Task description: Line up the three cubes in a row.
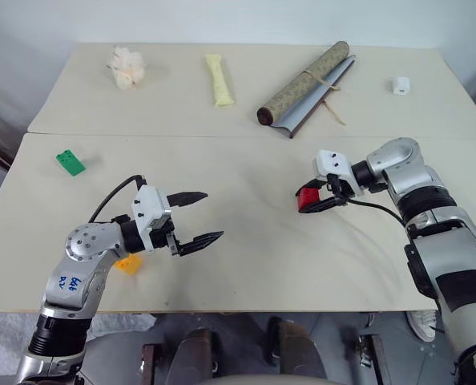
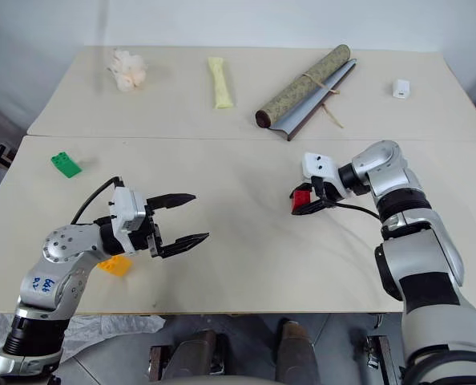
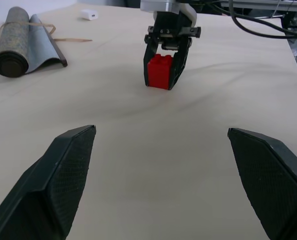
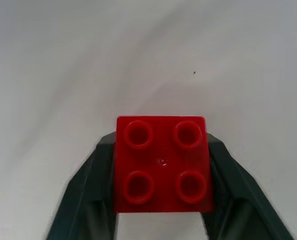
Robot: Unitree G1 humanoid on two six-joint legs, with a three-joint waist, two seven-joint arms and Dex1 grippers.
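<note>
The robot's left gripper needs to next move to the green cube, beyond the yellow-orange cube, and close on the green cube's opposite sides [image 1: 70,164].
My right gripper [image 1: 303,201] is shut on the red cube [image 1: 308,196], one black finger against each side, studs facing its wrist camera [image 4: 162,162]. The cube is at the table surface, right of centre; the left wrist view shows its base [image 3: 159,71] down on the tabletop. My left gripper [image 1: 212,215] hangs open and empty over the table's front left, pointing toward the red cube. Beside the left wrist, near the front edge, lies the yellow-orange cube [image 1: 129,264]. The green cube [image 1: 70,163] sits far left, apart from both grippers.
On the far table lie a rolled grey mat [image 1: 306,84] tied with string, a small white block [image 1: 401,85], a yellow packet [image 1: 219,80] and a crumpled white thing [image 1: 127,66]. A seam [image 1: 222,135] separates the two tables.
</note>
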